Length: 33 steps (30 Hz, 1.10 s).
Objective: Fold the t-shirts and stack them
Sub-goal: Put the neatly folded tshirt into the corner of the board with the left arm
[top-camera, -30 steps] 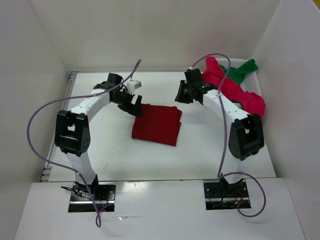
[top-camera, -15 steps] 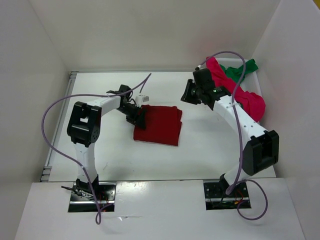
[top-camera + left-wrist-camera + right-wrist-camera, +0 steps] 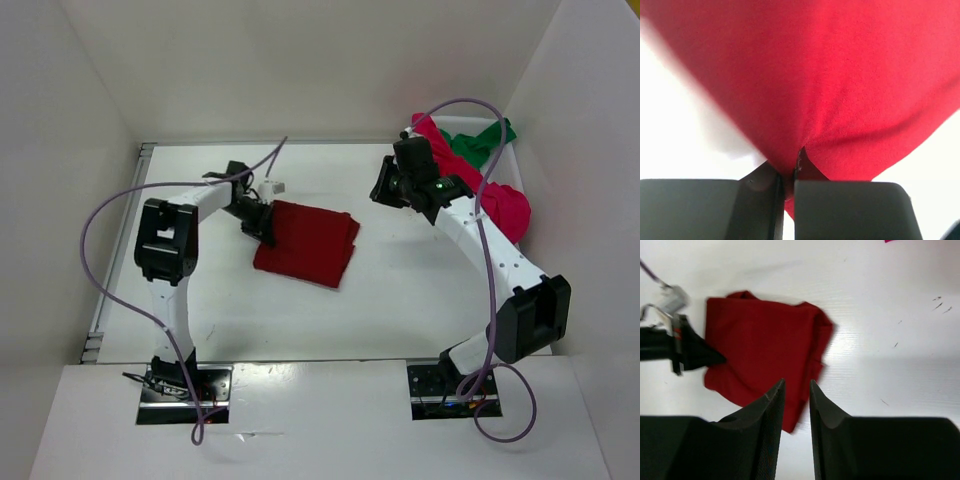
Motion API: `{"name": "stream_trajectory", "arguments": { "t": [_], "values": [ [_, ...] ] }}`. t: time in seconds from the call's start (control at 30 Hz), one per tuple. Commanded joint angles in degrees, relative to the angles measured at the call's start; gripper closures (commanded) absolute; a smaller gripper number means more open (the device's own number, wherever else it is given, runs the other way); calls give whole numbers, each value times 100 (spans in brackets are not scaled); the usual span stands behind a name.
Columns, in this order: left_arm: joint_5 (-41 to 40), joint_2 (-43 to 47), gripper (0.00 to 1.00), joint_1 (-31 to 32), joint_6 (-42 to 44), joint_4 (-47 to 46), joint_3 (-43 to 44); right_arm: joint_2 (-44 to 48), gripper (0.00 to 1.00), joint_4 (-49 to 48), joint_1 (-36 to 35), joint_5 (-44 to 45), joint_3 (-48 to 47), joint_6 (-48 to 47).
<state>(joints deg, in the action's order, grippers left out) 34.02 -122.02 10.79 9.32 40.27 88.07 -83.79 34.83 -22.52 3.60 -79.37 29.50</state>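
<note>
I should use my left gripper to let go of the dark red t-shirt in the back corner of the table (image 3: 180, 170), opposite the crimson t-shirt.
A folded dark red t-shirt (image 3: 308, 243) lies flat at the middle of the table. My left gripper (image 3: 262, 226) is shut on its left edge, and in the left wrist view the cloth (image 3: 840, 75) is pinched between the fingers (image 3: 789, 172). My right gripper (image 3: 384, 190) hovers above the table to the right of that shirt, jaws a little apart with nothing between them (image 3: 796, 386); its view looks down on the dark red shirt (image 3: 760, 347). A crimson t-shirt (image 3: 492, 198) and a green t-shirt (image 3: 482, 140) lie crumpled together at the back right.
White walls enclose the table on the left (image 3: 90, 150), back and right. Purple cables (image 3: 100, 215) loop off both arms. Both arm bases sit at the near edge.
My left gripper has closed on the dark red shirt's left edge, and the shirt has slid a little left and turned. The right arm has lifted and shifted a little to the right.
</note>
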Motion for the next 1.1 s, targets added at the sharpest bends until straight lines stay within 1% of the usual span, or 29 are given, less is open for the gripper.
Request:
{"name": "stream_trajectory", "arguments": {
  "t": [0.0,0.03,0.1,0.13,0.2,0.23,0.27,0.37,0.4,0.43,0.47,0.5,0.53,0.57,0.63,0.67,0.7,0.77,0.8,0.9,0.97,1.07],
  "values": [
    [-826,-16,100,-900,324,-2,386,196,69,120,-33,246,27,-146],
    [-1036,-15,100,-1051,377,-2,447,196,69,121,-33,247,-25,-207],
    [-1204,-198,100,-1350,579,138,710,144,67,121,-33,247,-26,-260],
    [-1344,-287,100,-1638,632,139,833,144,67,121,-33,299,-95,-321],
    [-1424,-593,100,-1921,763,296,1246,-14,67,121,-33,300,-157,-392],
    [-1477,-700,100,-2044,764,297,1387,-67,65,173,-33,300,-244,-470],
    [-1651,-805,100,-2272,842,297,1745,-128,65,173,-33,300,-350,-549],
    [-2047,-1288,100,-2659,983,411,2475,-427,65,322,20,300,-614,-690],
    [-2118,-1594,100,-2748,984,542,3087,-593,65,418,20,300,-684,-691],
    [-2180,-1762,100,-2836,1036,621,3432,-664,65,480,20,300,-824,-691],
    [-2250,-2112,100,-2958,1037,701,3775,-726,65,481,20,300,-878,-752],
    [-2407,-2290,100,-2959,1141,910,4501,-727,65,559,20,300,-878,-752],
    [-2557,-2474,100,-3020,1142,982,4856,-796,65,560,20,300,-930,-752],
    [-2811,-2842,100,-3021,1220,1165,5599,-797,65,560,20,300,-931,-752],
    [-2875,-3274,100,-3021,1221,1438,6542,-797,65,622,-33,300,-931,-700],
    [-2936,-3772,100,-3082,1221,1779,7095,-797,65,622,-33,300,-931,-700],
    [-3015,-4003,100,-3083,1152,1948,8180,-797,65,700,-85,300,-931,-700],
    [-3129,-4565,100,-3135,1151,2238,8961,-797,65,780,-86,395,-931,-700],
    [-3130,-4629,100,-3135,1151,2239,9103,-797,65,867,-146,396,-931,-700],
    [-3077,-4629,100,-3187,1099,2064,8912,-744,64,981,-147,510,-983,-700],
    [-3261,-4778,100,-3240,1098,1950,9060,-744,64,1052,-147,511,-984,-700],
    [-3568,-4779,99,-3241,1168,1826,9140,-744,60,1104,-147,511,-1045,-700]
  ]
}}
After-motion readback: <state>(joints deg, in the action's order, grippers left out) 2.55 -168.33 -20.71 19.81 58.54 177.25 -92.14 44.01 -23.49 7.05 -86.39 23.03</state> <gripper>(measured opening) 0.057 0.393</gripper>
